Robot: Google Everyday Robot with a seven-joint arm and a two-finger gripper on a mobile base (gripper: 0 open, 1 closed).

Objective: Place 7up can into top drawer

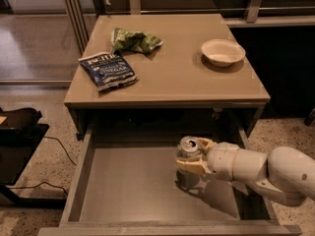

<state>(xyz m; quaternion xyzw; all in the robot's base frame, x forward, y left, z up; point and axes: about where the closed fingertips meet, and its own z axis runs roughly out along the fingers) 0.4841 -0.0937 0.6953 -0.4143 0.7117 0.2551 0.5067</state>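
Next, my gripper puts the 7up can down near the middle of the open top drawer's grey bottom (181,173).
The 7up can (188,148) is upright, silver with a shiny pull-tab top. My gripper (195,155) is shut on it, cream fingers (193,166) on either side, arm coming in from the right. The can is held over the right half of the open top drawer (133,186), low above its flat grey floor; its shadow lies just below it. Whether the can touches the floor I cannot tell.
On the table top (172,77) lie a dark blue chip bag (107,70), a green chip bag (135,40) and a white bowl (222,51). A black stand (19,132) with cables is on the floor to the left.
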